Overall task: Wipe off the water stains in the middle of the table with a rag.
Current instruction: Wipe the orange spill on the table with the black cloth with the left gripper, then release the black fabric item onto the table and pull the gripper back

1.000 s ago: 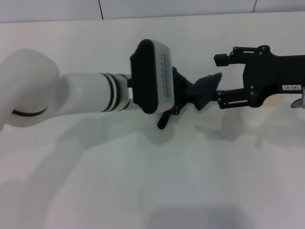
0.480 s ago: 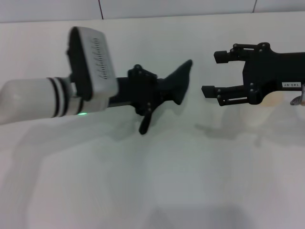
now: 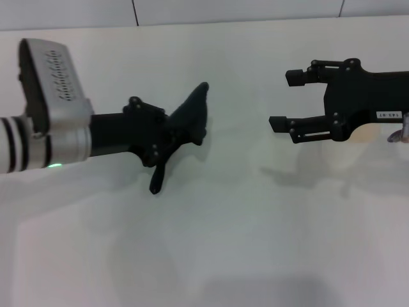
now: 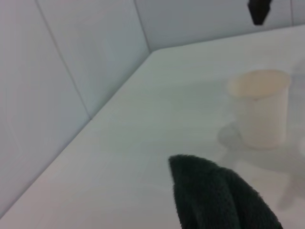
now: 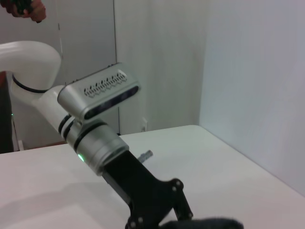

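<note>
The robot's left gripper should release the dark rag on the open white table (image 3: 171, 151) just beneath its fingertips.
My left gripper (image 3: 169, 131) hovers over the left-middle of the white table (image 3: 223, 243), shut on the dark rag (image 3: 195, 112). The rag sticks up and to the right from its fingers. In the left wrist view the rag (image 4: 214, 200) fills the lower edge. The right wrist view shows the left gripper (image 5: 152, 202) with the rag (image 5: 209, 223) at its tip. My right gripper (image 3: 282, 99) hangs at the right, open and holding nothing, a wide gap away from the rag. The water stains are out of view.
A pale cup (image 4: 262, 107) stands on the table at the right. In the head view the cup (image 3: 365, 134) is mostly hidden behind the right gripper. Grey wall panels (image 3: 192, 9) border the table's far edge.
My left arm has drawn back to the left with the rag, away from the right gripper's lower finger, which the rag was touching. The right gripper has stayed where it was, open.
</note>
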Available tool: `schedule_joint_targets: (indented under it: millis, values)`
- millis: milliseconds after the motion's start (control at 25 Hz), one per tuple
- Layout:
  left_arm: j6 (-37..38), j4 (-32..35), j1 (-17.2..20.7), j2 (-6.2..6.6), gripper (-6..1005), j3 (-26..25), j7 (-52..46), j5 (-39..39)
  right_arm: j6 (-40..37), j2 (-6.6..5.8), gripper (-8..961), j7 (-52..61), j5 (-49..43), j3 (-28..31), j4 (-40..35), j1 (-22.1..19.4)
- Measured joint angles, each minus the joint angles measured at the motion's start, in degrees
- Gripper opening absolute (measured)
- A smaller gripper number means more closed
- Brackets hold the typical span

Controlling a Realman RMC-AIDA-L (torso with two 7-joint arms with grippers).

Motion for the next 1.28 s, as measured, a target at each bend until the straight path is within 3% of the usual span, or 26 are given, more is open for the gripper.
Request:
schedule_joint_targets:
  millis: [200,440,840,1280]
  values:
    - [3.0,1.4,0.9,0.43,139,-3.6,-3.9,2.3,0.4,0.0,825,0.0,0.0,-0.7,0.1,0.0]
    - [3.8,1.2,0.2,0.91,141,-4.0,-7.0,5.5,1.4,0.0,825,-0.4,0.0,-1.6,0.5,0.3]
    - [2.5,2.0,-0.5,-0.43,144,-4.5,-10.8,10.6,1.5,0.0,825,-0.3,0.0,-1.7,0.8,0.5]
    - [1.5,4.6,-0.6,-0.21,355,-4.8,-14.4,11.5,1.9,0.0,825,-0.1,0.0,-1.6,0.8,0.7]
